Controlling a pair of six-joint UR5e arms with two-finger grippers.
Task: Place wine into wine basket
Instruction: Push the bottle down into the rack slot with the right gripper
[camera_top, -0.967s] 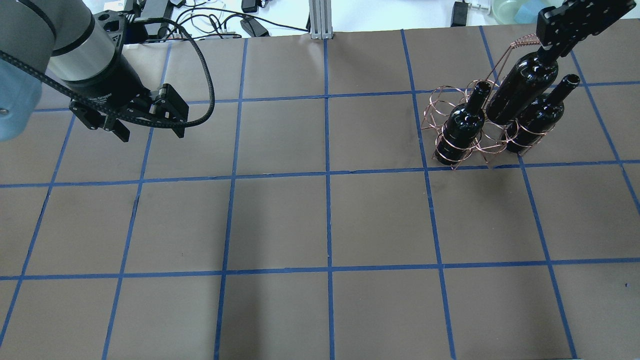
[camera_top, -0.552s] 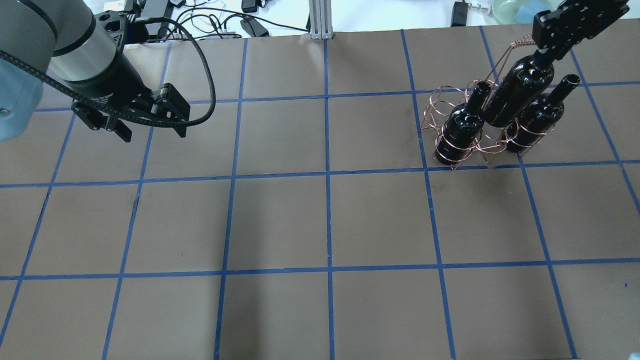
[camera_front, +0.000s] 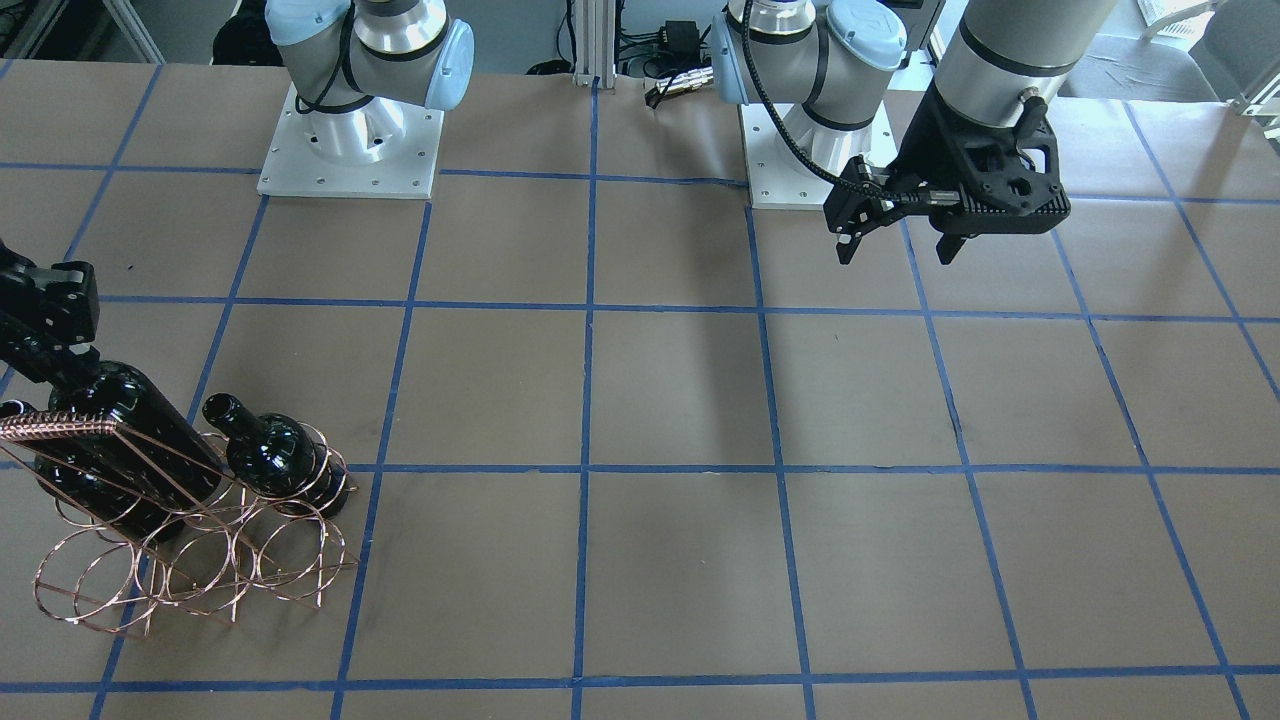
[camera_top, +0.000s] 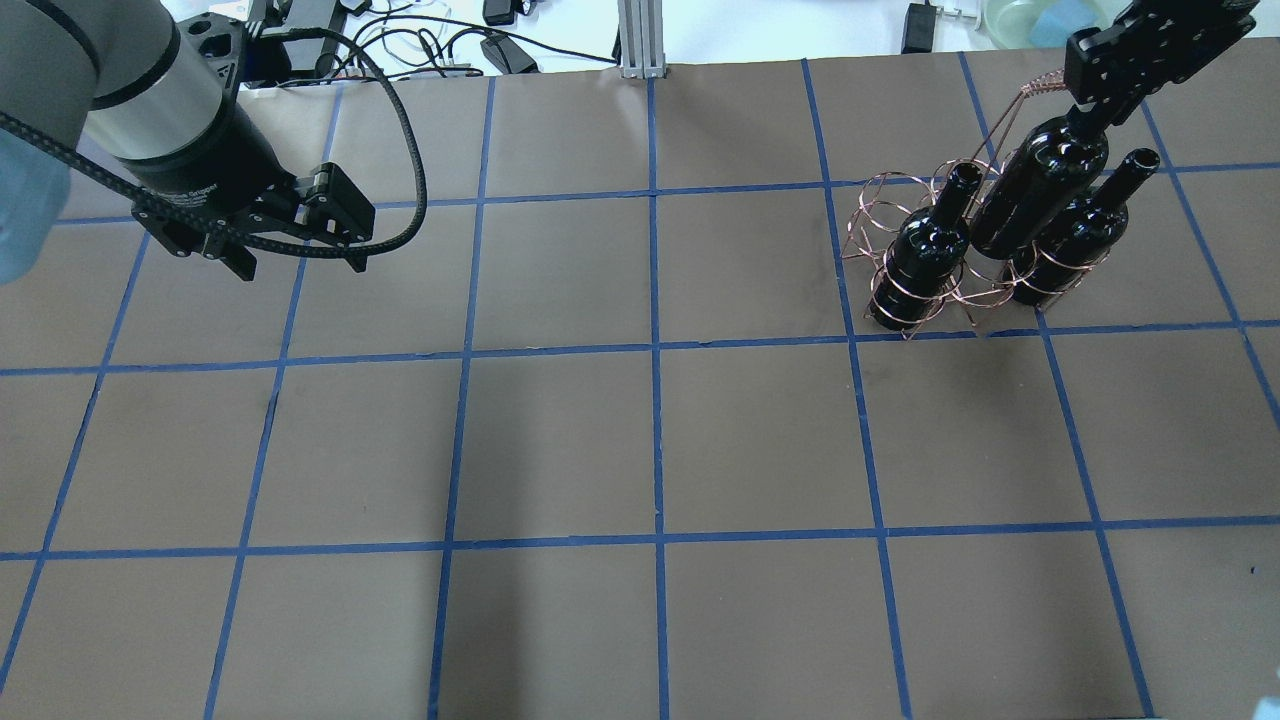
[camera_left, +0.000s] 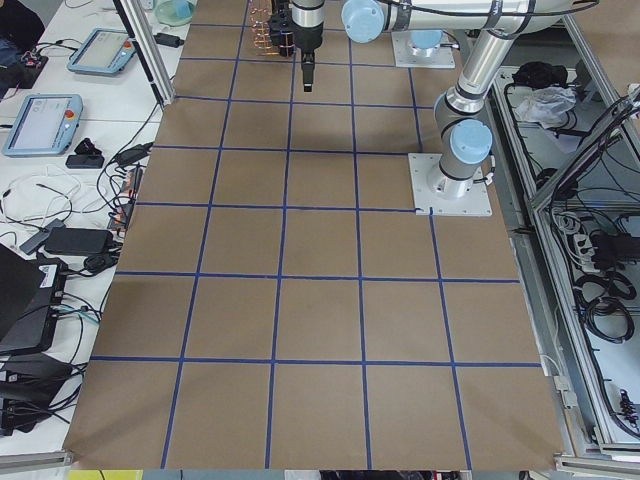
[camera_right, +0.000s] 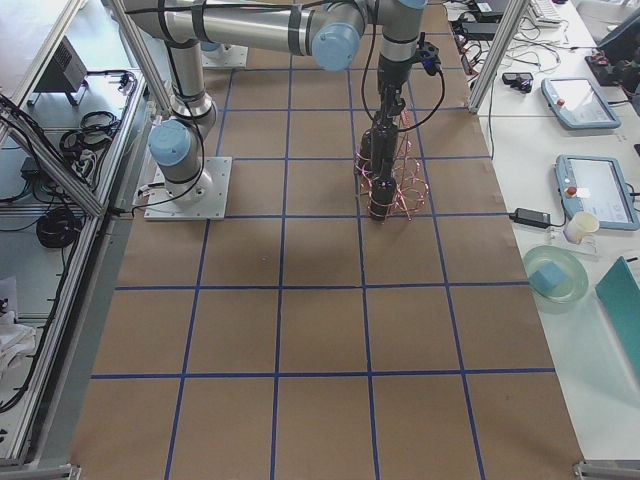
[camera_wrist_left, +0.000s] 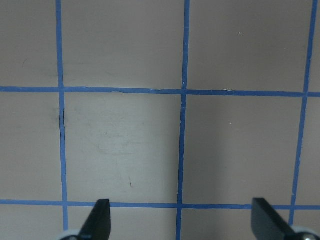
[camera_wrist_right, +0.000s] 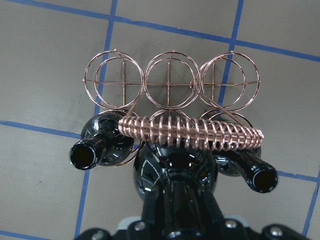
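Observation:
My right gripper is going to let go of the wine in the basket's middle ring (camera_front: 226, 496) (camera_wrist_right: 171, 131) between the two other dark bottles. The wine is still too high now and needs to go down into the copper basket first.
My right gripper (camera_top: 1100, 105) is shut on the neck of the wine (camera_top: 1040, 195), a glossy near-black bottle. It holds the wine tilted, with its base just above the rings of the wine basket (camera_top: 905, 295), between two other dark bottles. In the right wrist view the wine's shoulder (camera_wrist_right: 172, 170) sits just under the basket's twisted handle (camera_wrist_right: 195, 130). In the front view the wine (camera_front: 120, 440) leans inside the copper basket (camera_front: 190, 570). I cannot tell whether its base rests on anything. My left gripper (camera_top: 298, 265) is open and empty, far to the left above bare table.
Two look-alike dark bottles stand in the basket, one on each side (camera_top: 925, 250) (camera_top: 1075, 235). The basket's far row of rings (camera_wrist_right: 170, 80) holds nothing. Brown table with a blue tape grid (camera_top: 655, 350). Cables and devices lie past the far edge (camera_top: 450, 40).
My right gripper has lowered the wine a little further into the basket between the two bottles. My left arm has stayed in place, still open.

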